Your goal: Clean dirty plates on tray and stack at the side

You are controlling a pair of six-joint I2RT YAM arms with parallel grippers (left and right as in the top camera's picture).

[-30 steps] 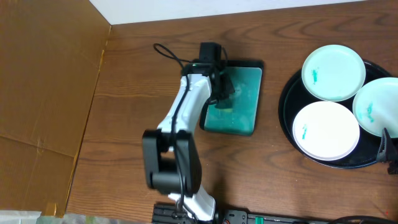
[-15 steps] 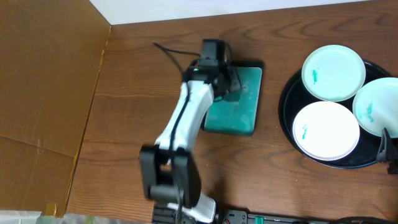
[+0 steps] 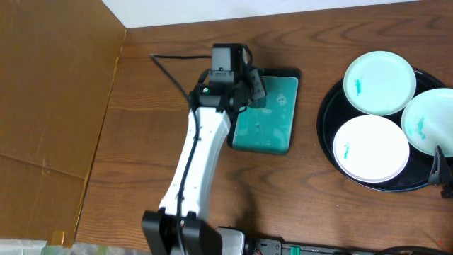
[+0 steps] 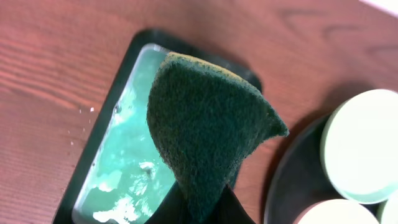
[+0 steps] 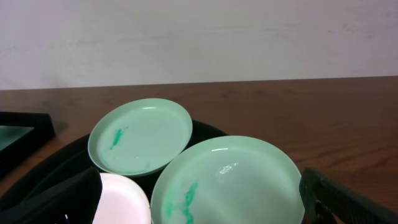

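My left gripper will release the dark green scouring pad on the middle of the front white plate [image 3: 367,143].
The large round black tray [image 3: 325,134] sits at the right with three plates on it, each with a teal smear: a pale green one at the back [image 3: 379,81], a white one at the front [image 3: 371,149], a pale green one at the right edge [image 3: 433,120]. My left gripper [image 3: 251,91] is above the teal tray [image 3: 272,134], shut on a dark green scouring pad [image 4: 205,130] that hangs over it. My right gripper [image 5: 202,196] is open and empty, its fingers either side of the right plate [image 5: 230,180], low over the black tray's right side.
The rectangular teal tray [image 4: 124,174] with a black rim holds foamy liquid. A brown cardboard wall [image 3: 49,106] stands at the left. The left arm's cable [image 3: 170,67] trails behind the gripper. A white wall runs along the table's back edge.
My left gripper has risen from the teal tray with the pad and shifted slightly left. The arm has stretched out. The right arm and the plates have not moved.
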